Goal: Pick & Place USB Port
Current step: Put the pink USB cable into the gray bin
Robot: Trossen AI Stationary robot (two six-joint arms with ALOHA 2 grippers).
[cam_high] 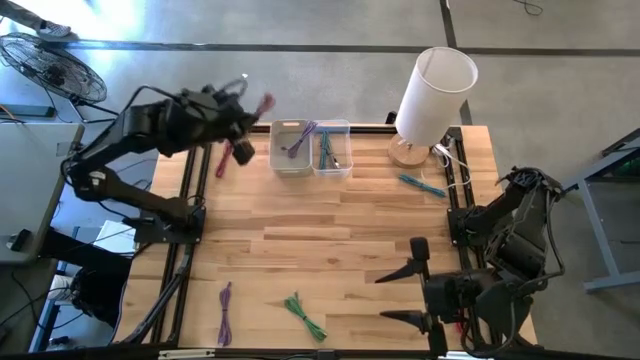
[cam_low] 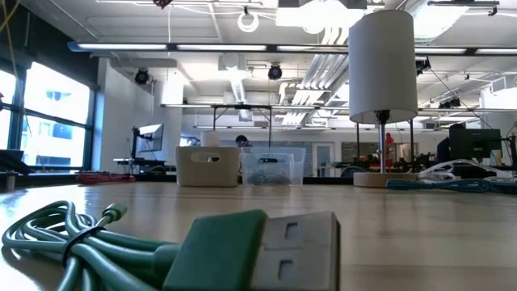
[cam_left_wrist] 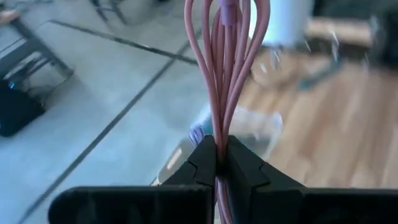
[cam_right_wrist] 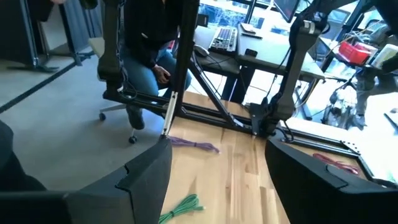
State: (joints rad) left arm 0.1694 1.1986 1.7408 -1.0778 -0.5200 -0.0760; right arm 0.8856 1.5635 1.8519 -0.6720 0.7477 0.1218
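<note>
My left gripper needs to let go of the pink-red cable inside the beige bin [cam_high: 284, 158], beside the purple cable that is there.
My left gripper [cam_high: 246, 128] is raised beside the left side of the two bins and shut on a pink-red bundled USB cable [cam_high: 240, 150]; its wrist view shows the cable's loops [cam_left_wrist: 227, 56] past the fingers. The beige bin [cam_high: 290, 150] holds a purple cable; the clear bin [cam_high: 332, 150] holds green-blue ones. A purple cable [cam_high: 225, 312] and a green cable [cam_high: 305, 316] lie flat near the table's near edge. My right gripper [cam_high: 402, 294] waits open at the near right, apart from both. My left gripper pinches the pink-red cable bundle across its several strands [cam_left_wrist: 219, 146] between the two fingers [cam_left_wrist: 202, 163]. The long loops [cam_left_wrist: 231, 37] run on past the fingertips. The bundle is lifted clear of the table, with one end [cam_high: 266, 103] beyond the gripper and the other [cam_high: 222, 162] behind it.
A white lamp [cam_high: 432, 92] stands on a wooden base at the far right corner, with a blue cable [cam_high: 420, 184] and white cord beside it. The green cable's USB plug [cam_low: 266, 246] fills the low view's foreground. A seated person [cam_right_wrist: 152, 43] is beyond the table's left side.
</note>
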